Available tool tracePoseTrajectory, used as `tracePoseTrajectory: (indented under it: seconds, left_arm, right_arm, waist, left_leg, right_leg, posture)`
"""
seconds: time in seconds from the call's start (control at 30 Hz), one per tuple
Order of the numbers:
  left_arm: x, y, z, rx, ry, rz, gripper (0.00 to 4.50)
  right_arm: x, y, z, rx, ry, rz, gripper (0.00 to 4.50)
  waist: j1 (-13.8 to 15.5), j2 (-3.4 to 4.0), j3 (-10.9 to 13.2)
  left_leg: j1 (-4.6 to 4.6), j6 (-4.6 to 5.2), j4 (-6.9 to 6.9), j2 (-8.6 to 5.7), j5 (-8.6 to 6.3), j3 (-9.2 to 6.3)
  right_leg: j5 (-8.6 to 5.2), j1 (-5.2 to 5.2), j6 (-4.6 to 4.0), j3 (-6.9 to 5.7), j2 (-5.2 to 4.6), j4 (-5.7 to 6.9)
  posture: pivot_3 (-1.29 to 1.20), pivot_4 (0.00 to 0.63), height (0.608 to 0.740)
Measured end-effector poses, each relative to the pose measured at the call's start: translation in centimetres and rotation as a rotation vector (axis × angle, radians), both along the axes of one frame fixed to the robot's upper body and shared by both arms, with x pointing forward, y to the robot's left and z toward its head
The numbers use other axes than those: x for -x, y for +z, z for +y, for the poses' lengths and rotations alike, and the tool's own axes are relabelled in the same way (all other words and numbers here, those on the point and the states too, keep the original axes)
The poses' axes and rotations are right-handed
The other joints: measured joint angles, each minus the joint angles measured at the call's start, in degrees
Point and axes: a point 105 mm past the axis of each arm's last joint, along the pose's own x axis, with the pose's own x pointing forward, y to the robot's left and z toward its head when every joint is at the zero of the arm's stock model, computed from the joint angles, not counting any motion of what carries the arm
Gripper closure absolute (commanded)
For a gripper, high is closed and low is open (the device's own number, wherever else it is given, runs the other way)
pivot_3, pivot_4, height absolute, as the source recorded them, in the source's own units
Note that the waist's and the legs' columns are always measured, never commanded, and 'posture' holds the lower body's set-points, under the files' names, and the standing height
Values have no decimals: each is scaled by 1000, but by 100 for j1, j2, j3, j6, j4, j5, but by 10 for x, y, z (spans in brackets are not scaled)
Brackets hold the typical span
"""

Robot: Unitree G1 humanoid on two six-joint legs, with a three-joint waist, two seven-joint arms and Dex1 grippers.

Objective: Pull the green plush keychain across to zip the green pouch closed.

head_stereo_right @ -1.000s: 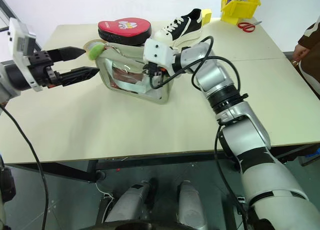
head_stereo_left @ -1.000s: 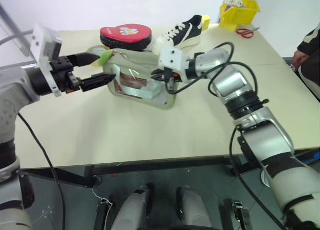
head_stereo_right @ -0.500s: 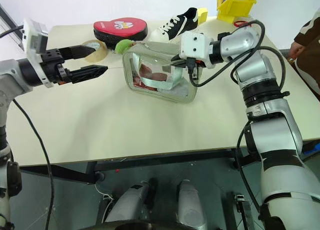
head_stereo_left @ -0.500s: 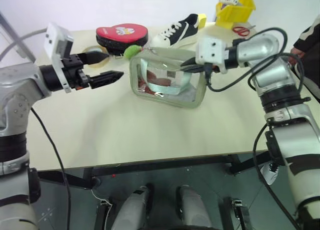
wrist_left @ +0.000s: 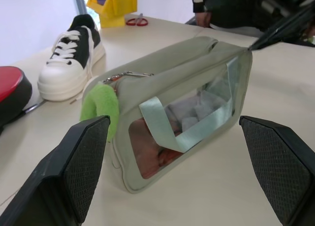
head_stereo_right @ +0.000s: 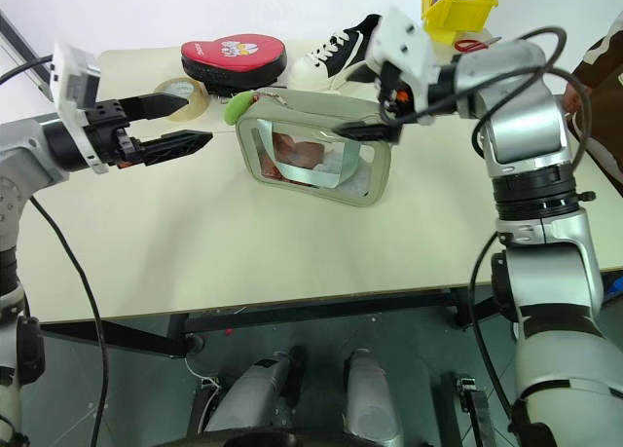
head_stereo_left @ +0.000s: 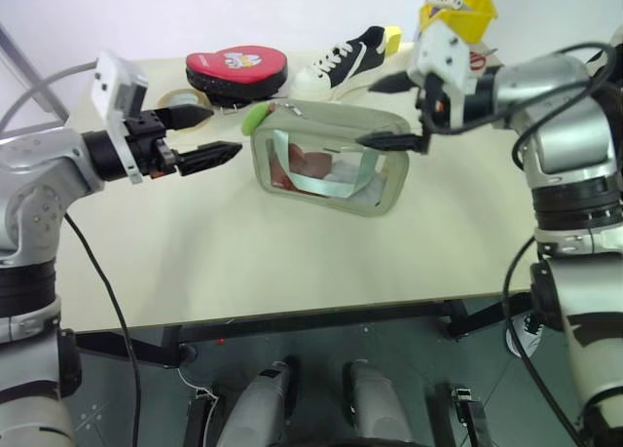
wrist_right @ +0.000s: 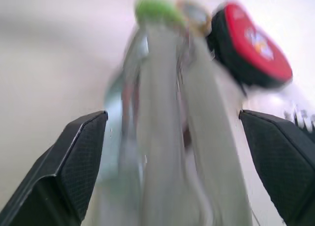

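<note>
My right gripper will pinch the green pouch's front top edge [head_stereo_left: 316,135], as the pouch is crooked to the table's edge, and straighten it before holding its end.
The green pouch [head_stereo_left: 331,169] stands upright on the table, its clear window and mint strap facing me. The green plush keychain [head_stereo_left: 255,117] hangs at the pouch's top left corner, on the zipper pull. My left gripper [head_stereo_left: 224,131] is open, level, just left of the keychain and not touching it. In the left wrist view the keychain [wrist_left: 101,108] and pouch [wrist_left: 197,83] lie between its spread fingers. My right gripper [head_stereo_left: 368,113] is open above the pouch's right end, holding nothing; its lower finger is close over the top edge.
Behind the pouch lie a red oval case [head_stereo_left: 238,67], a tan tape roll [head_stereo_left: 180,100] and a black-and-white shoe [head_stereo_left: 350,57]. A yellow bin [head_stereo_left: 458,18] and red scissors [head_stereo_left: 477,59] sit at the far right. A person's arm [head_stereo_left: 608,72] shows at the right edge.
My right gripper was shut on the pouch's right end; it has opened, let go and risen to the right. The pouch has settled upright. The left gripper has stayed put.
</note>
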Motion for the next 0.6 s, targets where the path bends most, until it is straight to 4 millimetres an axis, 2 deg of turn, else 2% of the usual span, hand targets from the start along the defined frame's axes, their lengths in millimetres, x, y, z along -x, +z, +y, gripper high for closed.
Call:
tracePoseTrajectory:
  seconds: [0.1,0.23,0.4,0.5,0.6]
  left_arm:
    - [-2,5,-5,9,-14,-17,0]
    - [-4,4,-2,8,-6,-17,0]
    - [-5,3,-3,7,-8,-21,0]
    - [-4,3,-3,5,-8,-21,0]
    - [-4,3,-3,5,-4,-19,0]
  right_arm:
    - [-1,-12,19,33,-1,-2,71]
    - [-15,-41,17,79,-73,61,71]
    - [-32,-56,14,85,-128,78,71]
    - [-35,-59,12,108,-133,57,895]
    - [-35,-59,14,121,-114,40,2452]
  waist:
    - [33,-2,-1]
    - [72,-2,-1]
    - [53,-2,-1]
    - [34,-2,-1]
    - [23,-2,-1]
  left_leg:
    - [0,0,3,-3,0,0]
    - [-2,0,7,-6,0,5]
    - [0,0,7,-4,0,5]
    - [0,0,7,-4,0,5]
    - [0,0,7,-3,0,5]
  right_leg:
    - [0,6,0,-1,0,-7]
    - [3,8,-4,-1,1,-11]
    - [15,6,17,-2,6,-6]
    - [16,7,18,-4,8,-6]
    - [16,7,18,-5,9,-4]
  posture:
    - [0,150,740]
    - [0,150,740]
    - [0,150,740]
    - [0,150,740]
    - [0,150,740]
